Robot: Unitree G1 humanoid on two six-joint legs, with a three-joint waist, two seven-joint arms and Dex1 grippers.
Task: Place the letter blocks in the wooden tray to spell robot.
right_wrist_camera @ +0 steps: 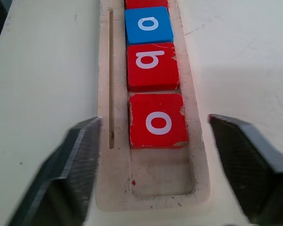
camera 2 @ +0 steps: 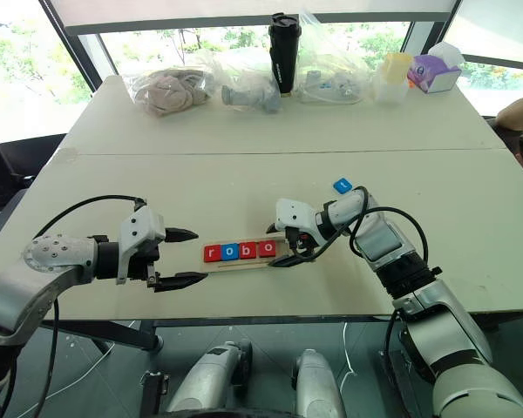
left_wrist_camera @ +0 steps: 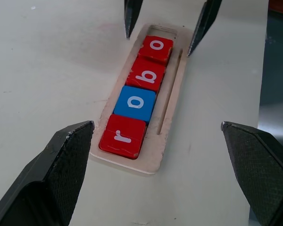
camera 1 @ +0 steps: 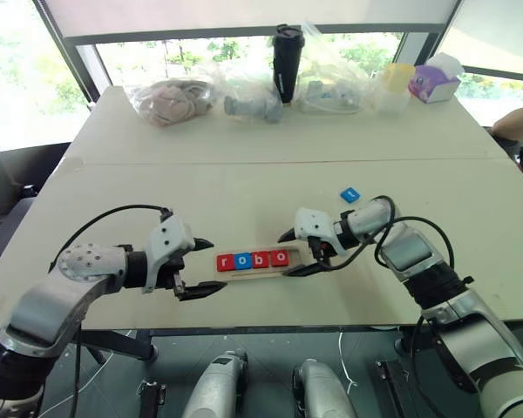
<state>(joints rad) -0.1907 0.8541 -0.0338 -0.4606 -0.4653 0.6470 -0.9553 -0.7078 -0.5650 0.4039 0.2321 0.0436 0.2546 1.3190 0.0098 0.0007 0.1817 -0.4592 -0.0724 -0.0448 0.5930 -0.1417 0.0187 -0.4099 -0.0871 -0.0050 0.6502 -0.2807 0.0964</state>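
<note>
The wooden tray lacks its last letter, so I should close my right gripper on the sides of the blue t block (camera 1: 349, 195) on the table.
The wooden tray (camera 1: 254, 273) lies near the table's front edge. Four letter blocks sit in it: red r (left_wrist_camera: 122, 136), blue o (left_wrist_camera: 135, 103), red b (left_wrist_camera: 146, 74) and red o (right_wrist_camera: 158, 121). The slot (right_wrist_camera: 161, 179) past the last o is bare. A blue block (camera 1: 349, 195) with a white letter lies on the table beyond the tray's right end. My left gripper (camera 1: 220, 268) stands open at the tray's left end, a finger on each side. At the right end my right gripper (camera 1: 283, 255) is open too, straddling the red o and holding nothing.
Along the far side of the table stand plastic bags (camera 1: 170, 97), a black tumbler (camera 1: 288, 52), a yellow-lidded container (camera 1: 394, 85) and a purple tissue box (camera 1: 436, 80). A person's arm (camera 1: 519, 122) shows at the right edge.
</note>
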